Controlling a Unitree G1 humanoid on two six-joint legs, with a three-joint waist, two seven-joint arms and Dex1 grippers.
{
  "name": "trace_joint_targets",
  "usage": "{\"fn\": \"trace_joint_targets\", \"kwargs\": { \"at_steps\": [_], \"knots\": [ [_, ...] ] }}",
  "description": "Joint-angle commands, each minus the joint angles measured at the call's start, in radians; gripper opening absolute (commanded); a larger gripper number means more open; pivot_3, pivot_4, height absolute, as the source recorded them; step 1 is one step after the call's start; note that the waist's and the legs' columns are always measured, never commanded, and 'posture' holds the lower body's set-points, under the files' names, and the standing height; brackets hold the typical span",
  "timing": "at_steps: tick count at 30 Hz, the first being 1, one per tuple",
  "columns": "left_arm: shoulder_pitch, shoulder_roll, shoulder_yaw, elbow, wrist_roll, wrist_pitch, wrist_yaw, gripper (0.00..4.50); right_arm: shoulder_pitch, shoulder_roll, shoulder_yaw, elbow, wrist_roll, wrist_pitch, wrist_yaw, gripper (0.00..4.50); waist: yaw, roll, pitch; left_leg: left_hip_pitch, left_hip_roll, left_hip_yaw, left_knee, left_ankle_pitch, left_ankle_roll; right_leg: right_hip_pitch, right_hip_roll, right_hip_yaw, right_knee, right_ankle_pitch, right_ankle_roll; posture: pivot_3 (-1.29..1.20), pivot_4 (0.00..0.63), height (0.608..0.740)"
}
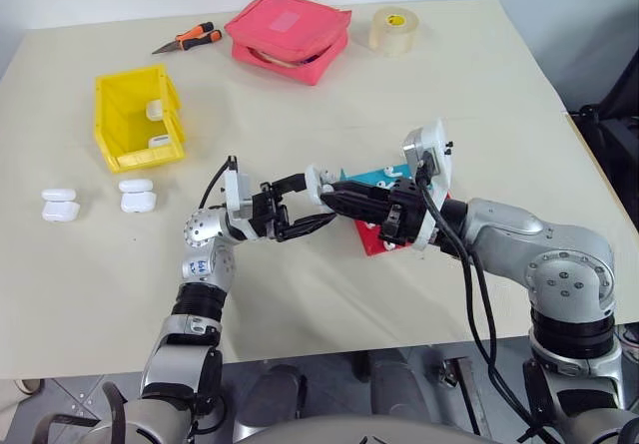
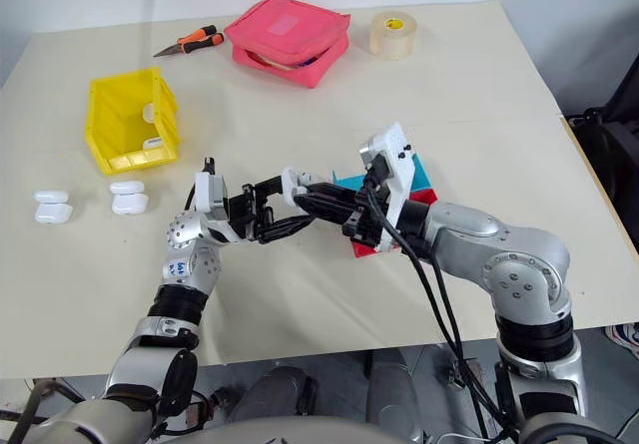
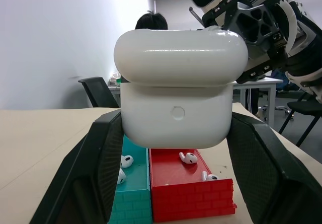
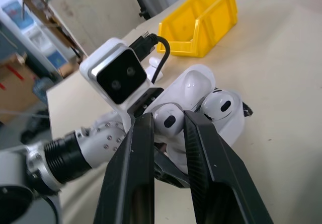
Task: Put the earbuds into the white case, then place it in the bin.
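I should use my right gripper to release the earbud in the white case's open slot (image 1: pixel 315 202) (image 4: pixel 170 127), beside the other earbud that sits there.
Above the middle of the table, my left gripper (image 1: pixel 303 200) is shut on the white case (image 3: pixel 178 118), its fingers (image 3: pixel 100 158) clamping both sides. The case's lid (image 4: pixel 193 85) stands open. One earbud (image 4: pixel 217 105) sits in the case. My right gripper (image 4: pixel 168 128) meets the case from the right, shut on a second earbud (image 4: pixel 168 119) at the case's opening. More earbuds (image 3: pixel 188 157) lie in the red tray (image 3: pixel 191 199) and the blue tray (image 3: pixel 131 204) under the grippers. The yellow bin (image 1: pixel 135 120) stands at the far left with white cases (image 1: pixel 160 142) inside.
Two spare white cases (image 1: pixel 60 205) (image 1: pixel 137 196) lie on the table near the bin. A pink pouch (image 1: pixel 288 33), a roll of tape (image 1: pixel 393 30) and an orange-handled tool (image 1: pixel 190 38) sit along the far edge. A person's head (image 3: pixel 151 20) shows beyond the table.
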Motion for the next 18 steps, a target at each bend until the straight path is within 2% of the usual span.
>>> {"fn": "trace_joint_targets", "kwargs": {
  "at_steps": [1, 11, 18],
  "knots": [
    [-0.018, 0.006, 0.05, -0.07, -0.063, -0.02, -0.005, 2.75, 0.04, -0.053, 0.026, 0.029, -0.127, -0.021, 0.028, 0.48, 0.0, 0.0, 0.0, 0.0, 0.0, 0.0, 0.0, 0.0, 0.0, 0.0, 0.0, 0.0, 0.0, 0.0, 0.0, 0.0, 0.15, 0.74],
    [-0.011, 0.001, 0.045, -0.075, -0.068, -0.022, -0.02, 2.75, 0.0, -0.048, 0.064, 0.039, -0.192, -0.046, 0.094, 0.48, 0.0, 0.0, 0.0, 0.0, 0.0, 0.0, 0.0, 0.0, 0.0, 0.0, 0.0, 0.0, 0.0, 0.0, 0.0, 0.0, 0.15, 0.74],
    [-0.005, -0.009, 0.052, -0.055, -0.067, -0.03, -0.045, 2.75, -0.096, 0.006, -0.015, 0.047, -0.019, 0.075, 0.01, 0.48, 0.001, 0.0, 0.0, 0.0, 0.002, 0.0, 0.0, 0.0, 0.0, 0.0, 0.001, 0.0, -0.001, 0.0, 0.0, 0.0, 0.15, 0.74]
  ]
}}
